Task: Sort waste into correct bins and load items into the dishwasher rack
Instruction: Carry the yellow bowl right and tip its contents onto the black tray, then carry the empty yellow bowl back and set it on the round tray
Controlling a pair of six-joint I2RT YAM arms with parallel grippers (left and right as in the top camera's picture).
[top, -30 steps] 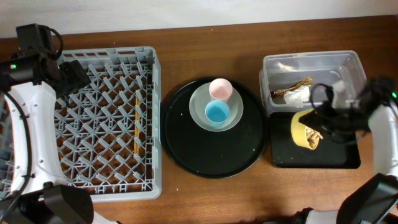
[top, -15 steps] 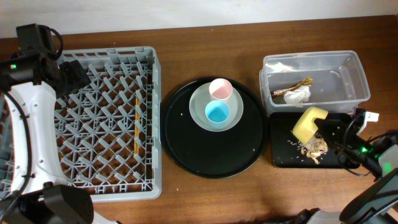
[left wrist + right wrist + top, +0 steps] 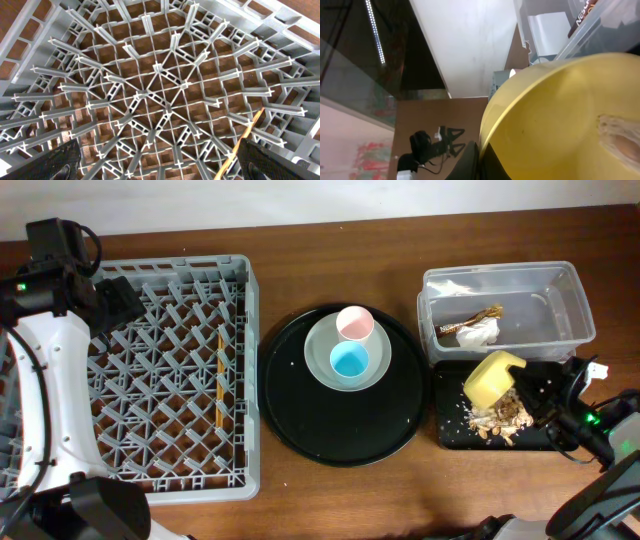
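The robot's right gripper should release the yellow bowl on the round black tray's near side [image 3: 345, 431], in front of the blue cup.
My right gripper [image 3: 527, 387] is shut on the rim of the yellow bowl [image 3: 488, 380], holding it tipped on edge over the shallow black tray [image 3: 560, 442]. Beige food scraps [image 3: 497, 420] lie on that tray below the bowl. In the right wrist view the bowl [image 3: 560, 115] fills the lower right of the frame, with a scrap [image 3: 620, 145] stuck inside. The clear tub [image 3: 560, 290] holds the white napkin [image 3: 483, 332] and gold wrapper [image 3: 482, 314]. My left gripper [image 3: 160, 167] is open above the grey rack [image 3: 160, 380]. Chopsticks [image 3: 219, 375] lie in the rack and show in the left wrist view [image 3: 245, 137].
A large round black tray [image 3: 300, 410] sits mid-table and carries the pale plate [image 3: 322, 365] with the pink cup [image 3: 354, 323] and blue cup [image 3: 348, 361] on it. The clear tub stands just behind the black tray.
The right gripper tipped the yellow bowl further over the black tray and scraps spilled out onto the tray. The left arm has not moved.
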